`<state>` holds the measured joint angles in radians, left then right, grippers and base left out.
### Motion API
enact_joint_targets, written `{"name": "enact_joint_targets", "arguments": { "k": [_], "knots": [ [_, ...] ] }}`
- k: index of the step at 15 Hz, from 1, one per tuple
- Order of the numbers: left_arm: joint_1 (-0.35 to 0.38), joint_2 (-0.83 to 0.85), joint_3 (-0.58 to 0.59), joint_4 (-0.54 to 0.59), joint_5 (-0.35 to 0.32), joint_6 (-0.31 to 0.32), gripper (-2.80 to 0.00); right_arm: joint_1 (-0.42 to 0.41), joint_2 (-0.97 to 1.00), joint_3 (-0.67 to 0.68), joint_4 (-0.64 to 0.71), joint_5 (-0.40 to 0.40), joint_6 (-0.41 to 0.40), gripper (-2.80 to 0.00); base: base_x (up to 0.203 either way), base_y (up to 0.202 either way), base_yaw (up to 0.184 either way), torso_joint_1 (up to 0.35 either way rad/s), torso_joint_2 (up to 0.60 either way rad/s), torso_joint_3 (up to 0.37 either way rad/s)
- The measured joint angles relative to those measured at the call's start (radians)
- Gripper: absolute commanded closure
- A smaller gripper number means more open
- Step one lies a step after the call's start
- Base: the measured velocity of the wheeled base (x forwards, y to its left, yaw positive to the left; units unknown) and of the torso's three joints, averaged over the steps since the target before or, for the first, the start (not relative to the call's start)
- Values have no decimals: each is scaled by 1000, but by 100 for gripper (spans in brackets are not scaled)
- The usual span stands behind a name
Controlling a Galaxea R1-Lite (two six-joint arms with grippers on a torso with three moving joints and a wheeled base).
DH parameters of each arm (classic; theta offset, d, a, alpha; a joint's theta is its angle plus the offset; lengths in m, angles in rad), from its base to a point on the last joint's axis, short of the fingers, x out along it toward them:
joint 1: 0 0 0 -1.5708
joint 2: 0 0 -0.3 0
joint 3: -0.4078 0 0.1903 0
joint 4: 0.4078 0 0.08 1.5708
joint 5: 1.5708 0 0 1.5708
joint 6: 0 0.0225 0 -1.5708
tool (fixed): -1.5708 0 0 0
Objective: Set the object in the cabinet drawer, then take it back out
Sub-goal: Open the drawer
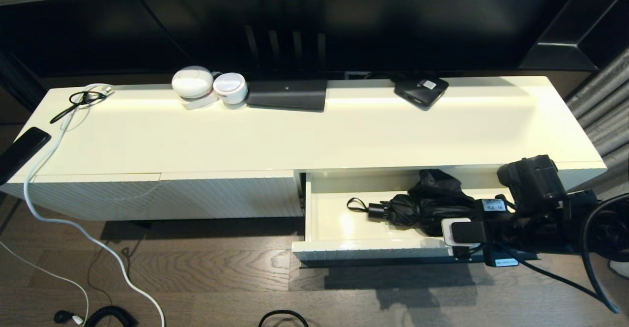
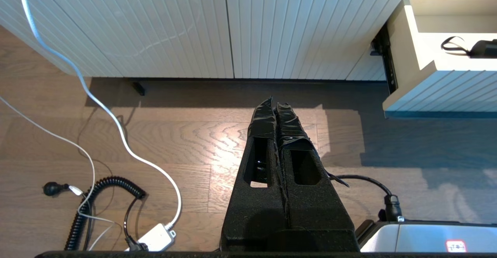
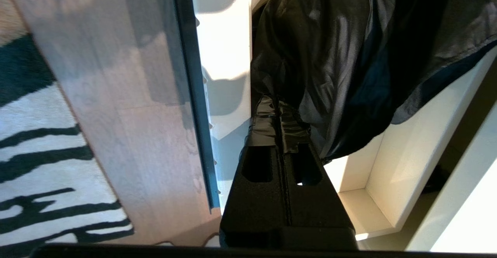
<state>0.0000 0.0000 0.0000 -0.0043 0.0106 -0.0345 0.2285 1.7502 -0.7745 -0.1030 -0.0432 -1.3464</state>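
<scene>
My right gripper will pull the drawer further out by its ribbed front, then rise and open above the black umbrella.
The cabinet drawer [image 1: 334, 219] is pulled out at the cabinet's right end; its ribbed front [image 2: 435, 87] also appears in the left wrist view. The black umbrella [image 1: 422, 209] lies inside it, handle and wrist loop [image 1: 355, 204] pointing left, rumpled fabric bunched toward the right. My right gripper [image 3: 276, 104] reaches in from the drawer's right front and is shut, its tips pressed into the umbrella's fabric [image 3: 330, 56]. In the head view its fingers are lost against the black fabric. My left gripper [image 2: 275, 106] hangs shut and empty above the floor before the cabinet.
On the cabinet top stand two white round devices [image 1: 206, 86], a flat dark box [image 1: 287, 95] and a black box with a white label [image 1: 421, 91]. A white cable [image 1: 73, 219] and a coiled cord [image 2: 85, 207] trail over the wooden floor. A striped rug [image 3: 39, 134] lies beside the drawer.
</scene>
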Motion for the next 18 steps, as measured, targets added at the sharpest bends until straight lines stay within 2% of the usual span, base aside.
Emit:
{"name": "enact_joint_targets", "arguments": {
  "k": [10,13,18],
  "knots": [
    [0,0,0,0,0,0,0,11,-70,132,1,2,10,0,0,0,0,0,0,0],
    [0,0,0,1,0,0,0,17,-87,142,9,0,36,0,0,0,0,0,0,0],
    [0,0,0,0,0,0,0,25,-130,138,37,-3,33,0,0,0,0,0,0,0]
  ]
}}
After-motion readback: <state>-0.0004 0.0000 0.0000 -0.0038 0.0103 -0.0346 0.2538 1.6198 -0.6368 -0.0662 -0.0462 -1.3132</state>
